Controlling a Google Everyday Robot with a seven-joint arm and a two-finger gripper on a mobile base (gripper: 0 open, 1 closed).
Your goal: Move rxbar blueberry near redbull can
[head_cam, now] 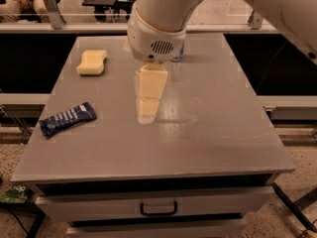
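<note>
Next, my gripper will go to the middle of the rxbar blueberry (70,119) and close there, across the flat dark blue wrapper.
The rxbar blueberry (68,118), a flat dark blue wrapper with pale lettering, lies on the grey table (213,133) near its left edge. My gripper (145,114) is cream-coloured and points down over the middle of the table, well to the right of the bar and holding nothing I can see. The redbull can is almost wholly hidden behind my white arm (158,19); only a blue sliver of it (179,55) shows at the back of the table.
A yellow sponge (92,62) lies at the back left of the table. A drawer with a dark handle (158,209) sits below the front edge. Railings and a person's legs are beyond the table's far side.
</note>
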